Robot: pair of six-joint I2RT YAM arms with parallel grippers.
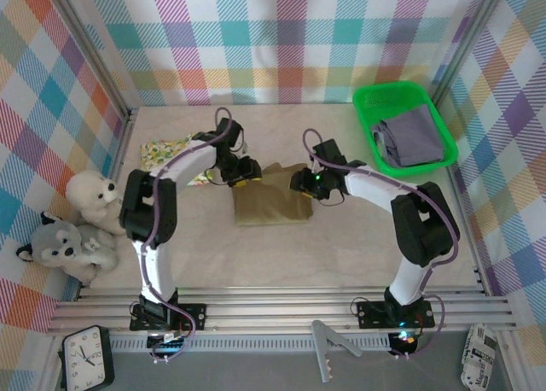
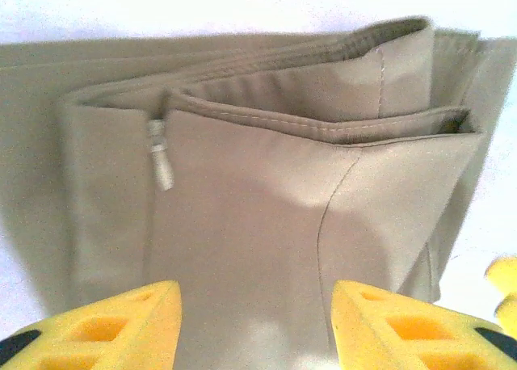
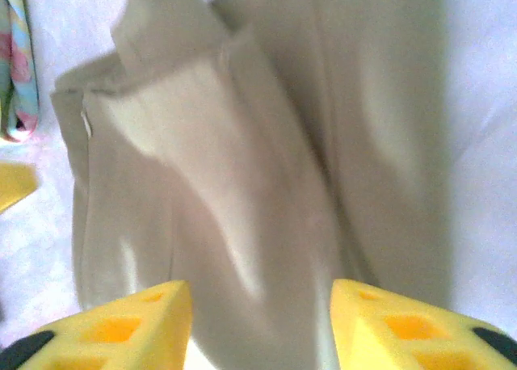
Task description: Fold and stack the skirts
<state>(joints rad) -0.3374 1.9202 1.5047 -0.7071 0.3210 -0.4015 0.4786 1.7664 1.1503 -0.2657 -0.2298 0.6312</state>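
The khaki skirt's top fold lies at a slant over the layer below, so I should first pinch the fold's side edge (image 3: 271, 103) near the skirt's waist with my right gripper and straighten it.
A folded olive-khaki skirt (image 1: 271, 199) lies mid-table. My left gripper (image 1: 243, 171) hovers at its left edge and my right gripper (image 1: 305, 183) at its right edge. In the left wrist view the khaki skirt (image 2: 266, 184) shows stacked folds and a zipper pull (image 2: 160, 156); the left gripper (image 2: 257, 321) is open with only flat cloth below. In the right wrist view the right gripper (image 3: 262, 321) is open over the khaki skirt (image 3: 266, 168). A yellow-green floral skirt (image 1: 166, 150) lies at the left. A lavender-grey skirt (image 1: 414, 135) sits in the tray.
The green tray (image 1: 388, 92) stands at the back right. Two plush toys (image 1: 90, 199) (image 1: 64, 246) rest against the left wall. A floral cloth edge (image 3: 16, 63) shows beside the khaki skirt. Bare table lies in front of the khaki skirt.
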